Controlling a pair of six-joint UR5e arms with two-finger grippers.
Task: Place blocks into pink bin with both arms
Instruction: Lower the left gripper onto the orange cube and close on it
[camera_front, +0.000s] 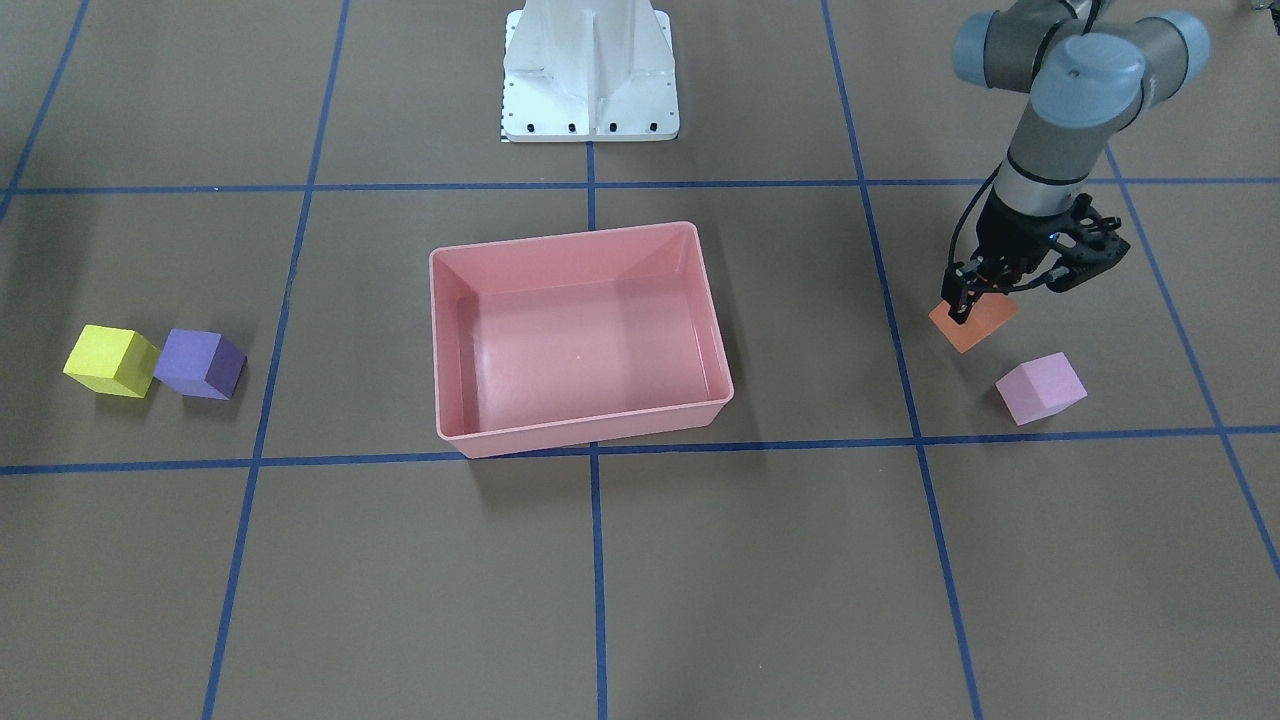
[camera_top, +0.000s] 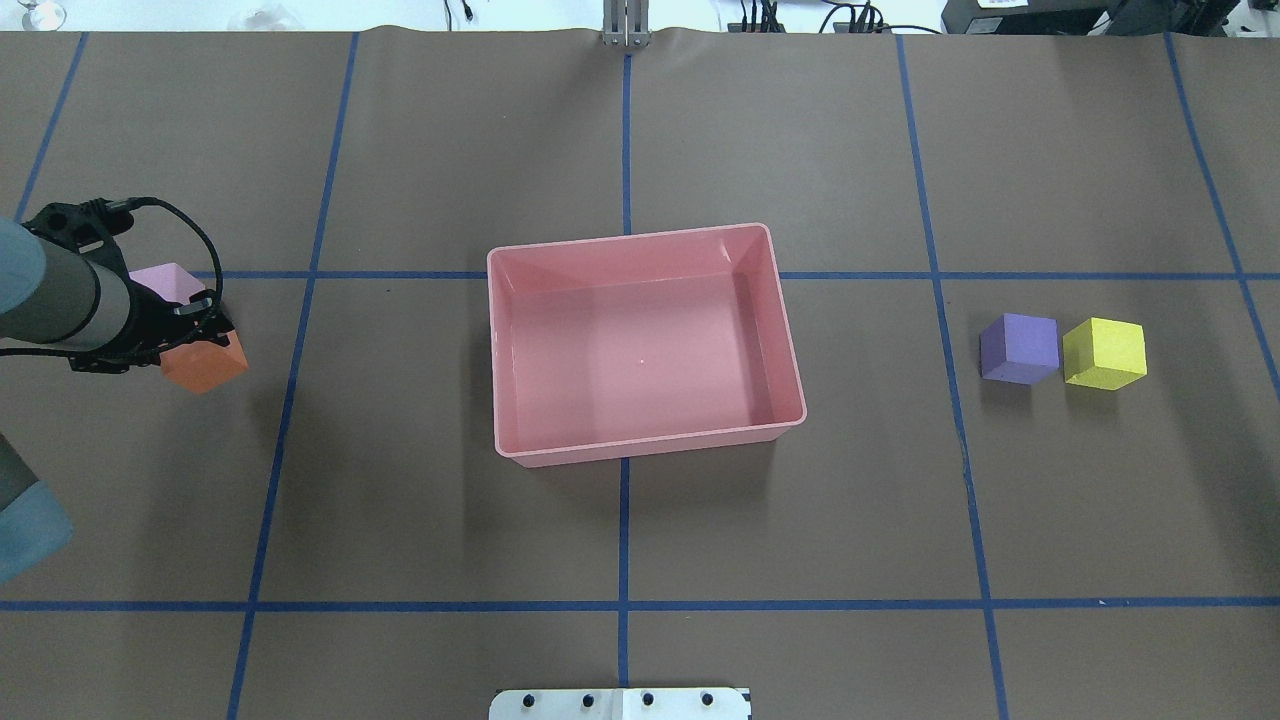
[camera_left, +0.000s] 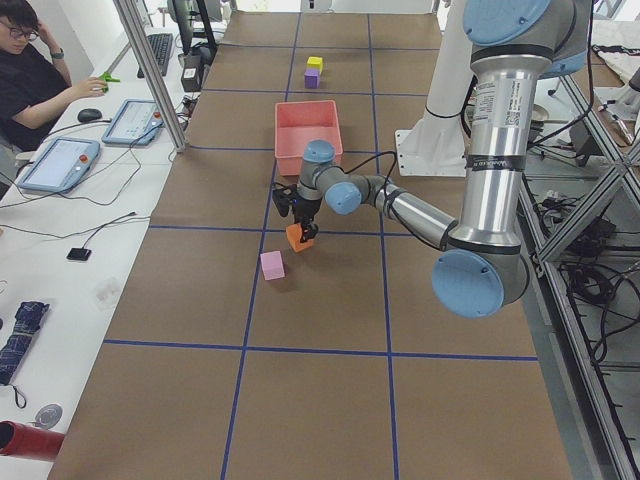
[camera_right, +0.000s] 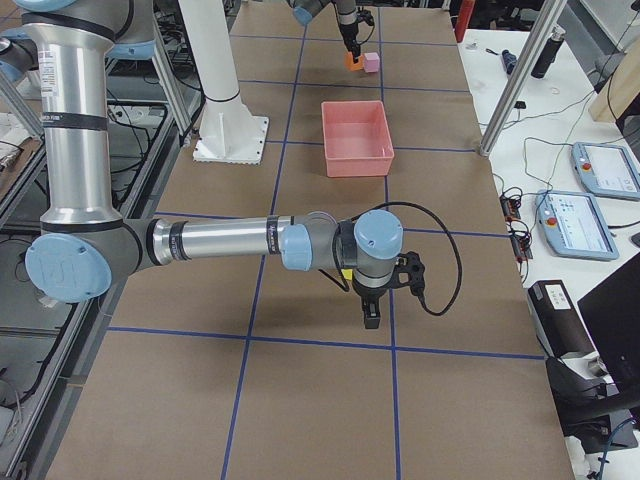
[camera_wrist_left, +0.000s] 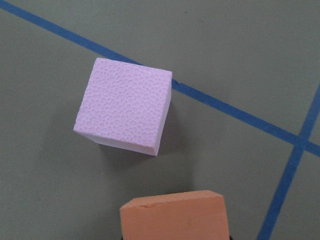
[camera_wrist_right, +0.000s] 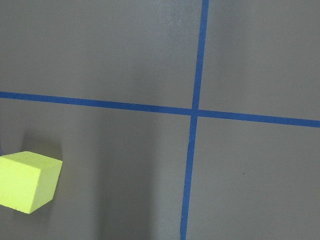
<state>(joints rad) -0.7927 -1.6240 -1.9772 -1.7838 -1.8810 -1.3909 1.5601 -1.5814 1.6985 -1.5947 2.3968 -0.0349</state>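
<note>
The robot's right gripper should close on the top of the yellow block (camera_front: 121, 338) (camera_wrist_right: 23, 174), the one next to the purple block.
My left gripper (camera_front: 975, 305) is shut on the orange block (camera_front: 975, 325) and holds it tilted just above the table, beside the light pink block (camera_front: 1040, 387). In the left wrist view the orange block (camera_wrist_left: 172, 217) sits at the bottom edge with the light pink block (camera_wrist_left: 125, 105) on the table below. The pink bin (camera_front: 585, 428) stands at the table's middle, with nothing in it. The yellow block (camera_top: 1103, 352) and purple block (camera_top: 1018, 347) sit side by side on my right. My right gripper (camera_right: 372, 315) shows only in the exterior right view, so I cannot tell whether it is open or shut.
The white pedestal (camera_front: 590, 70) stands behind the bin. Blue tape lines grid the brown table. The right wrist view shows the yellow block (camera_wrist_right: 27, 180) at its lower left. An operator (camera_left: 30, 80) sits at a side desk.
</note>
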